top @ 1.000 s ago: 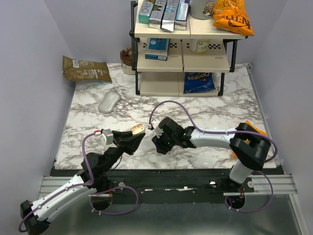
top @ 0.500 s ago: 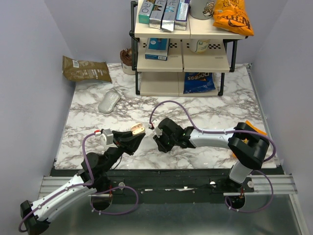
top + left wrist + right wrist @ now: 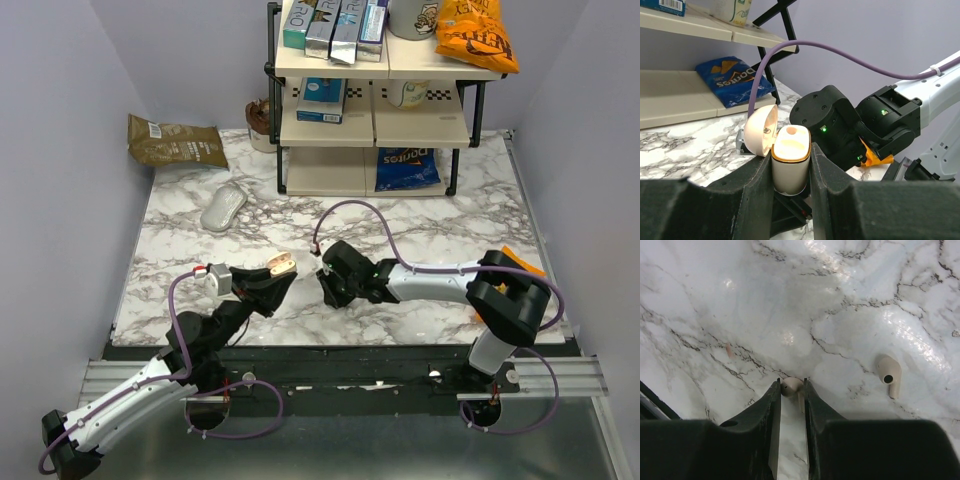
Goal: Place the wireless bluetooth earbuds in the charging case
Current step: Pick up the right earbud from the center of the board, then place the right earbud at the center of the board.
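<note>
My right gripper needs to release the beige earbud on the open marble (image 3: pixel 382 250) between the blue chip bag and my right arm.
In the left wrist view, my left gripper (image 3: pixel 791 165) is shut on the charging case (image 3: pixel 789 162), a white oval case held upright with its lid (image 3: pixel 761 131) hinged open to the left. From above, the case (image 3: pixel 281 265) is raised over the table's front. My right gripper (image 3: pixel 791 386) points down at the marble, its fingertips pressed against both sides of a beige earbud (image 3: pixel 790 388) that lies on the surface. A second earbud (image 3: pixel 889 374) lies loose on the marble to the right of the fingers. From above, the right gripper (image 3: pixel 326 286) is just right of the case.
A white computer mouse (image 3: pixel 223 208) and a brown bag (image 3: pixel 177 142) lie at the back left. A shelf rack (image 3: pixel 375 100) with snack packs stands at the back, with a blue chip bag (image 3: pixel 407 168) on its bottom shelf. An orange object (image 3: pixel 517 262) sits by the right arm.
The right gripper's jaws have narrowed onto the earbud on the marble, and its head has shifted slightly. The left arm and the case have not moved.
</note>
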